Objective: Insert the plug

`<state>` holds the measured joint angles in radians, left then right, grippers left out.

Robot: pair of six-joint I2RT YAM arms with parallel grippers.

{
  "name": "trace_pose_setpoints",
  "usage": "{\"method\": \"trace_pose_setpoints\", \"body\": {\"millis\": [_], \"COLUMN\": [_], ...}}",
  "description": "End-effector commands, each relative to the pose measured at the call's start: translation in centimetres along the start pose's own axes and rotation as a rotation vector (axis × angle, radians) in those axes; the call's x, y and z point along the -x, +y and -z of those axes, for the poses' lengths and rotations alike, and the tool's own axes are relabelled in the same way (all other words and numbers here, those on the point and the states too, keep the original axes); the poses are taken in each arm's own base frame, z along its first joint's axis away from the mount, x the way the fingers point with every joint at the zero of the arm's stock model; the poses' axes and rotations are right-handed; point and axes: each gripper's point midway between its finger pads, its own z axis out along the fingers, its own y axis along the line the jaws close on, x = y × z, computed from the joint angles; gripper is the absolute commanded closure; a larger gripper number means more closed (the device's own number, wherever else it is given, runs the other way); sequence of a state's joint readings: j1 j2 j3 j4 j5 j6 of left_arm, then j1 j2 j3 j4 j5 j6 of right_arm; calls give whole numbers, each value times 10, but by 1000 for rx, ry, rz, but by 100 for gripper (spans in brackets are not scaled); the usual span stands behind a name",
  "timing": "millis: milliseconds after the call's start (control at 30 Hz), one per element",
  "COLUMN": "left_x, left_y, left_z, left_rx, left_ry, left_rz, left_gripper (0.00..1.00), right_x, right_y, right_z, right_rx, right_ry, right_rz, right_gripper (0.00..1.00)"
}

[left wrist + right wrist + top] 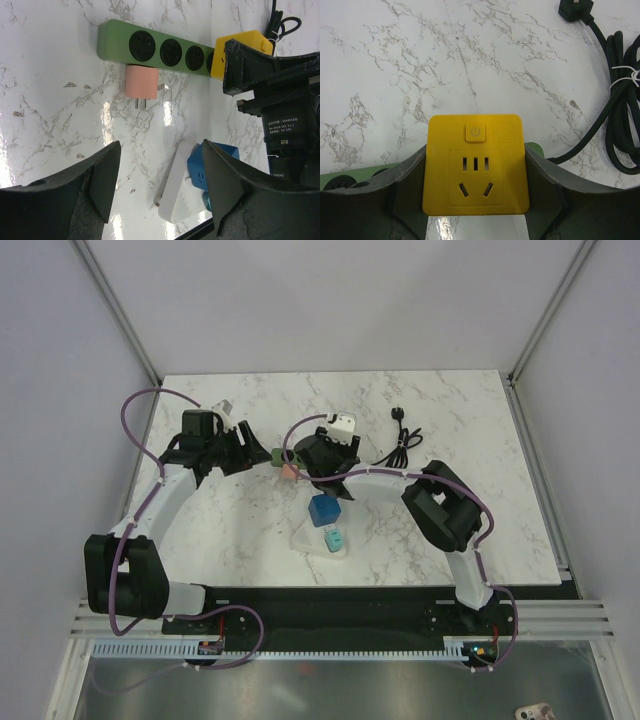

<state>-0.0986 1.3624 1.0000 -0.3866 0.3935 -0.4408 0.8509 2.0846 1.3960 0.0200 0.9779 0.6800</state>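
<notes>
Next, my right gripper sets the yellow plug adapter down on the green power strip (330,462) (472,164) near the power strip's cable end.
A green power strip (150,47) with round black sockets lies on the marble table; its right end also shows in the right wrist view (536,149). My right gripper (475,175) is shut on a yellow plug adapter (475,165), held over the strip's right end; the left wrist view also shows the adapter (242,45). A pink plug (141,82) lies loose on the table beside the strip, prongs pointing away from it. My left gripper (160,185) is open and empty, above the table near the pink plug. In the top view the grippers are apart, the left (255,452) just off the strip's left end and the right over its right end.
A white power strip (175,197) carries a blue cube adapter (197,167) and a teal one (333,538) near the front. A coiled black cable (615,115) with its plug (400,415) lies to the right.
</notes>
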Motion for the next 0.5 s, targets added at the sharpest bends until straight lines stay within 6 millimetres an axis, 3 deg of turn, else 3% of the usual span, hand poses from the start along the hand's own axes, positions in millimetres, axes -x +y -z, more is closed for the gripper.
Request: {"method": "trace_pose_setpoints", "body": {"millis": [0,333,467], "left_x": [13,15,16], "left_y": [-5,-5,-4], "left_z": [6,8,9], "left_rx": [-4,4,12], "left_ry": [-65,-80,-84], "left_rz": [-10,-15,-15], "left_gripper": [27,27,27], "right_x": [-84,-115,-118], "right_y": [-28,-30,-33], "right_z": [5,6,12], "right_rx": [-36,-49,-58], "right_ry": [172,246,241], "right_rz": [221,240,268], "right_gripper": [100,100,100]}}
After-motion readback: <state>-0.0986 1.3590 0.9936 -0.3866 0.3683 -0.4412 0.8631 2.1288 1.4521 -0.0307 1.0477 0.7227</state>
